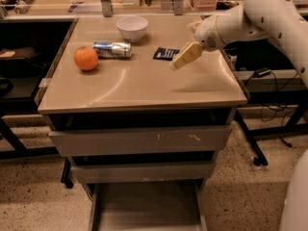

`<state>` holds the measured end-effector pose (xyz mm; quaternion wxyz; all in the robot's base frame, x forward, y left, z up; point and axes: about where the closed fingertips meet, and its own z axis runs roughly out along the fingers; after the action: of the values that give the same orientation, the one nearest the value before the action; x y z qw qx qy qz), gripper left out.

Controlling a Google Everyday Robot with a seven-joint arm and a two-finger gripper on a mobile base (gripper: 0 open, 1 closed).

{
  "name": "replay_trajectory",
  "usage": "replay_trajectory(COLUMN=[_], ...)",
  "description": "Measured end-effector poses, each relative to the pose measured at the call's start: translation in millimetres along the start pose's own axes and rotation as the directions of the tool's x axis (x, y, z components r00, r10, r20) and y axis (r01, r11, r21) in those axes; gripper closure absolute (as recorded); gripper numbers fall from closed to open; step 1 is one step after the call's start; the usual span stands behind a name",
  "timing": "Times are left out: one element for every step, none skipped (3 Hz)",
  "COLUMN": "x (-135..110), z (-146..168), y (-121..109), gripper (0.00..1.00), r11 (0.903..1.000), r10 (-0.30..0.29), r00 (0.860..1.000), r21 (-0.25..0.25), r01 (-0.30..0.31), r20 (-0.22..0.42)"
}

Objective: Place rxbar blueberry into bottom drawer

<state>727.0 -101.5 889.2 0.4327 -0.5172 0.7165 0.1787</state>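
The rxbar blueberry has one end farther from the silvery-blue can. My gripper should close on that end of the rxbar blueberry [175, 55].
The rxbar blueberry [166, 53] is a small flat dark navy wrapper lying on the cabinet top, right of the can. My gripper [177, 63] hangs from the white arm that comes in from the right. Its tan tip sits just right of and in front of the bar, slightly above the top. The bar lies free, not held. The bottom drawer [147, 207] is pulled out at the foot of the cabinet, with a plain grey floor and nothing in it.
An orange [86, 58] sits at the left of the top. A silvery-blue can [112, 49] lies beside it. A white bowl [132, 28] stands at the back. Two upper drawers [139, 141] are shut. Dark desks flank the cabinet.
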Motion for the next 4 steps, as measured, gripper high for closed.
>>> replay_trajectory(x=[-0.2,3.1,18.5,35.9], z=[21.5,35.5,45.1,52.4], y=[-17.9,-35.7,-50.6,-58.4], gripper=[0.00,0.00,0.00,0.00], r11=[0.9996,0.9988,0.9960,0.9917], r10=[0.027,0.050,0.089,0.128], r00=[0.999,0.999,0.996,0.990], r21=[-0.005,-0.002,0.003,-0.001], r01=[-0.027,-0.050,-0.089,-0.129], r20=[0.017,0.018,-0.014,-0.055])
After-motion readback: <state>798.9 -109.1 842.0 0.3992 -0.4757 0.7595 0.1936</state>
